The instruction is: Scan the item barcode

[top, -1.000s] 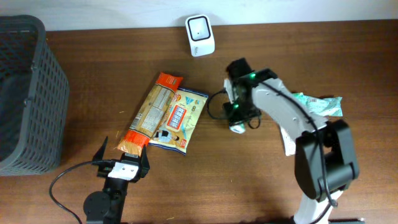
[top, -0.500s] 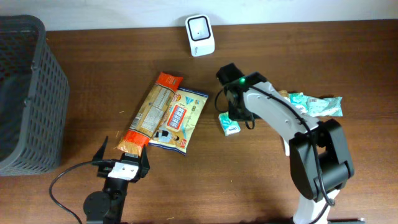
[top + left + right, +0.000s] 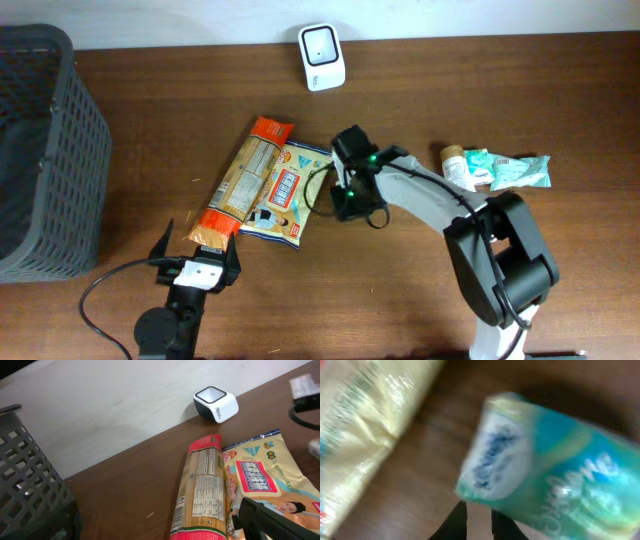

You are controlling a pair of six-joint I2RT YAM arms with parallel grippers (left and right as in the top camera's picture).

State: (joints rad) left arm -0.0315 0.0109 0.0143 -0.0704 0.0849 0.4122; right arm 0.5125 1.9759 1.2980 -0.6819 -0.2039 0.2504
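Note:
The teal tissue pack is outside the narrow fingers of my right gripper, so next I open them and grip the end of the pack (image 3: 607,487) away from its logo before scanning.
A small teal tissue pack (image 3: 550,470) lies on the table right at the tips of my right gripper (image 3: 479,507), blurred in the right wrist view. The jaws stand a little apart, with bare table showing between them. From overhead the right gripper (image 3: 347,200) sits beside the yellow snack bag (image 3: 288,190) and covers the pack. The white scanner (image 3: 322,43) stands at the table's back edge. An orange pasta packet (image 3: 243,180) lies against the snack bag. My left gripper (image 3: 200,252) rests open near the front edge, holding nothing.
A dark mesh basket (image 3: 40,150) stands at the far left. To the right lie a teal packet (image 3: 510,170) and a small brown-capped bottle (image 3: 457,165). A black cable loops beside the left arm's base.
My right gripper has shifted a little left and toward the front, over the teal pack. Its jaws have parted slightly. The left arm has not moved.

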